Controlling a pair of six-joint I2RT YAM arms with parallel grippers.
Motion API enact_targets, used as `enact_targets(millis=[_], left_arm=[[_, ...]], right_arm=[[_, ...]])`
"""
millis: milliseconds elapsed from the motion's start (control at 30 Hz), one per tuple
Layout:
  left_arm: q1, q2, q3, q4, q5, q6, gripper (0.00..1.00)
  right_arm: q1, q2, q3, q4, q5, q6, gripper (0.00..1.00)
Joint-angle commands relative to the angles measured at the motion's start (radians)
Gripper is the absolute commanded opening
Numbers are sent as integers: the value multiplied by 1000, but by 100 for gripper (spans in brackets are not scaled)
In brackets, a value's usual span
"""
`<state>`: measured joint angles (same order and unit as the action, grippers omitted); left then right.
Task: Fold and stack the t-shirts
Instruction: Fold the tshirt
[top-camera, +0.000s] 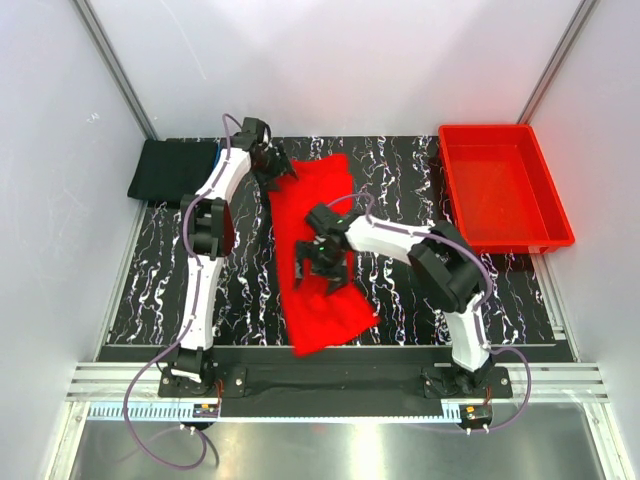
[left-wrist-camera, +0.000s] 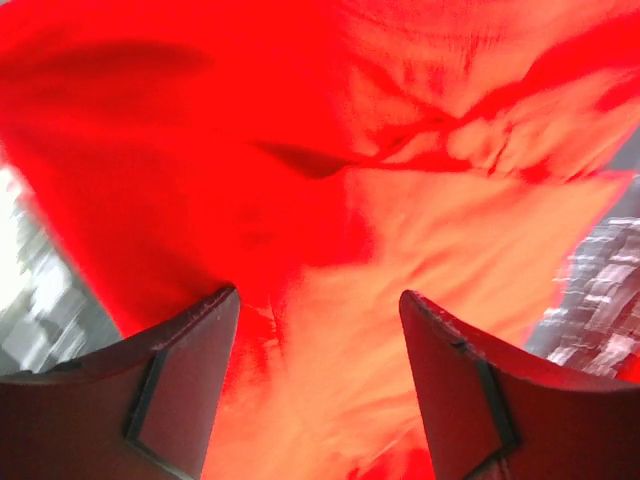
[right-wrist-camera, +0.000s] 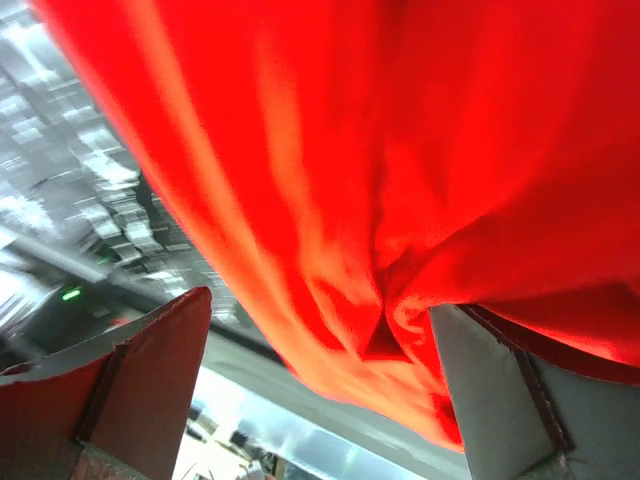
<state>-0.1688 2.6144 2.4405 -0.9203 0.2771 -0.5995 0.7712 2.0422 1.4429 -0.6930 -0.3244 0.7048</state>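
I should next move my right gripper to the red t-shirt's near corner (top-camera: 375, 320) on the side by the red bin, and I should close it there.
A bright red t-shirt (top-camera: 322, 318) lies as a long strip down the middle of the black marbled mat (top-camera: 410, 180). My left gripper (top-camera: 272, 172) is at the shirt's far left corner, open, with red cloth (left-wrist-camera: 300, 120) filling its wrist view under the spread jaws (left-wrist-camera: 318, 295). My right gripper (top-camera: 318, 278) is open over the shirt's middle; a fold of the red cloth (right-wrist-camera: 450, 150) hangs between its fingers (right-wrist-camera: 320, 300), close to the right one. A folded black t-shirt (top-camera: 172, 170) with a blue edge (top-camera: 217, 154) lies at the far left.
A rigid red plastic bin (top-camera: 505, 185) stands at the far right of the table, apparently holding nothing. White walls close in the left, back and right sides. The metal rail with the arm bases (top-camera: 330, 380) runs along the near edge.
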Motion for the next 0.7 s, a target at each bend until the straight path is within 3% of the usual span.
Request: enact_targets(millis=[0,167,300,400,433,500,567,667], left_arm=[[38,65,-3,279,180,9,75],[80,-109,-24,293,163,-7,77],[83,-309,-108,187,125,47,79],[74,-510,-311,120,80,102,80],[66,-574,-442,86,61,121,80],[49,-684,-582,52,-50,162,80],[45,-868,-837,47,-91,171,79],[43,-1106,-1076,47,-110,171,76]], right_arm=[[73,32,63,136,-107,151,98],[54,-5,195,-55,19,-5,100],[8,-57,231,-172,93,-197,100],[-21,-138,165,-217,165,-264,100],[-39,-187,137,-220,171,-274,100],[-59,-233,40,-208,128,-286,100],[-90,-310,-91,-153,23,-277,100],[-92,-440,-276,-33,-77,-230,100]])
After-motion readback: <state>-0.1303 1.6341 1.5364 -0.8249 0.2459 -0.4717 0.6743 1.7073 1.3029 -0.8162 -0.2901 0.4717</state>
